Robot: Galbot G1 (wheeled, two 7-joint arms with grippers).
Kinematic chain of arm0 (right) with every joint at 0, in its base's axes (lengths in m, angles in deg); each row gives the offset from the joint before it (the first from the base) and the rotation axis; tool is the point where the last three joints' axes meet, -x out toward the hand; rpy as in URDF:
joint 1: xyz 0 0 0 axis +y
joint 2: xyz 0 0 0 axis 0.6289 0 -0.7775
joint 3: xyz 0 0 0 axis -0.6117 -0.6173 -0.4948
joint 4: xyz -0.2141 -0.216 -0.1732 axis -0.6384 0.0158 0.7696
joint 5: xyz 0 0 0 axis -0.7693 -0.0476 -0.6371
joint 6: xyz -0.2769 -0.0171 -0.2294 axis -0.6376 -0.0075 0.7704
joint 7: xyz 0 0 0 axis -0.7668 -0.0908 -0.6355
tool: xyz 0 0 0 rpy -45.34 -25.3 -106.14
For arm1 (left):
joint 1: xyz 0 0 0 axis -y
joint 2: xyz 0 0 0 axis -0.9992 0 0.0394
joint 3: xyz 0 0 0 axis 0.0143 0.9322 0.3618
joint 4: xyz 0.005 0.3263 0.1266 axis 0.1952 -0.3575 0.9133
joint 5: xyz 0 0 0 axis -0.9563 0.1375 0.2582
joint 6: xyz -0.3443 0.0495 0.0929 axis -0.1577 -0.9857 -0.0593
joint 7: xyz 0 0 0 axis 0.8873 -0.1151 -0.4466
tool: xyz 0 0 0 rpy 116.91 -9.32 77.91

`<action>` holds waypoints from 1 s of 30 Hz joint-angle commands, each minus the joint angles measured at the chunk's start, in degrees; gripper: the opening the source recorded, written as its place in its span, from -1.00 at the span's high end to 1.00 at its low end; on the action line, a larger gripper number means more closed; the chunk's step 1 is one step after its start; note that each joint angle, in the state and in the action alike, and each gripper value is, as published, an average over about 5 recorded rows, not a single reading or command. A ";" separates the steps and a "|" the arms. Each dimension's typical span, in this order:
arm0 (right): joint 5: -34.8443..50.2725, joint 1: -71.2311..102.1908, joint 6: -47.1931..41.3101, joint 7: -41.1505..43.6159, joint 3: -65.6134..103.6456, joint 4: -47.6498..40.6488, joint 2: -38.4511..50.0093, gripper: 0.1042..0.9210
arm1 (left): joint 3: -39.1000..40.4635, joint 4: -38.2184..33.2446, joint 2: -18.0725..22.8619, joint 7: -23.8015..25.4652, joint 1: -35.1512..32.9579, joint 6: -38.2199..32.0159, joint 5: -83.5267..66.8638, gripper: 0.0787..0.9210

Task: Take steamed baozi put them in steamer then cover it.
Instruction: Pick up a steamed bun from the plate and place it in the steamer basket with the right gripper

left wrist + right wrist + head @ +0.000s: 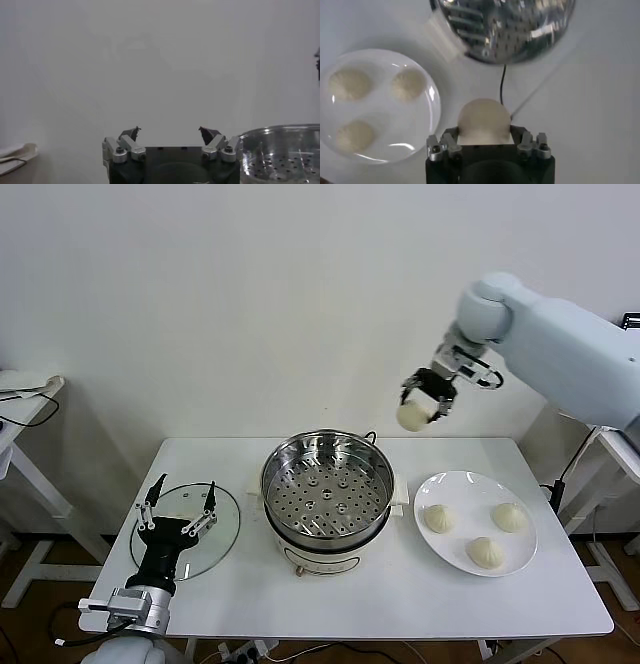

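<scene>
My right gripper needs to let go of the held baozi on the back part of the steamer's bare perforated tray [331, 465].
My right gripper [424, 404] is shut on one cream-white baozi [412, 416] and holds it high above the table, behind and to the right of the steamer [327, 489]. The held baozi fills the jaws in the right wrist view [484, 119]. Three more baozi [440, 518] [509, 516] [486, 552] lie on the white plate [460, 485]; they also show in the right wrist view [350, 83]. The steamer is open, its perforated tray bare. My left gripper [180, 506] is open and empty, over the glass lid [220, 529].
The glass lid lies flat on the white table [400, 604] to the steamer's left. A black cord [503, 84] runs from the steamer's back. A white side table edge [25, 389] stands at the far left.
</scene>
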 commanded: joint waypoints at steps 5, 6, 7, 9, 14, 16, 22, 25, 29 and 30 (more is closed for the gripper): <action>-2.30 0.19 9.13 -0.70 -3.90 -0.15 -11.90 -0.35 | -1.41 0.14 -0.46 0.11 0.02 0.08 -0.28 -0.77; -2.98 1.13 9.67 -0.91 -3.51 -0.80 -12.43 -0.35 | -1.52 0.19 -0.55 0.12 0.07 0.09 -0.34 -0.77; -3.74 2.15 10.23 -1.11 -3.09 -1.41 -12.92 -0.35 | -1.63 0.26 -0.64 0.13 0.13 0.11 -0.40 -0.77; -5.14 4.11 11.14 -1.70 -2.21 -2.34 -13.63 -0.36 | -1.81 0.49 -0.81 0.15 0.24 0.11 -0.51 -0.77; -9.73 8.77 13.72 -2.58 1.46 -5.09 -15.32 -0.36 | -1.99 1.10 -1.07 0.24 0.45 -0.01 -0.63 -0.77; -11.20 10.14 14.64 -2.83 2.71 -6.17 -15.88 -0.36 | -2.04 1.27 -1.08 0.26 0.51 -0.05 -0.63 -0.77; -13.16 12.22 15.55 -4.28 4.21 -8.77 -16.85 -0.36 | -2.26 1.46 -1.14 0.30 0.53 -0.14 -0.66 -0.77; -14.58 13.45 15.84 -4.70 5.26 -10.51 -17.36 -0.36 | -2.34 1.42 -1.18 0.30 0.52 -0.15 -0.68 -0.77; -16.97 14.80 15.91 -5.37 6.66 -13.19 -18.09 -0.36 | -2.41 1.34 -1.23 0.31 0.41 -0.21 -0.71 -0.77; -17.29 14.98 15.82 -5.42 6.82 -13.59 -18.15 -0.36 | -2.41 1.32 -1.24 0.31 0.37 -0.23 -0.71 -0.77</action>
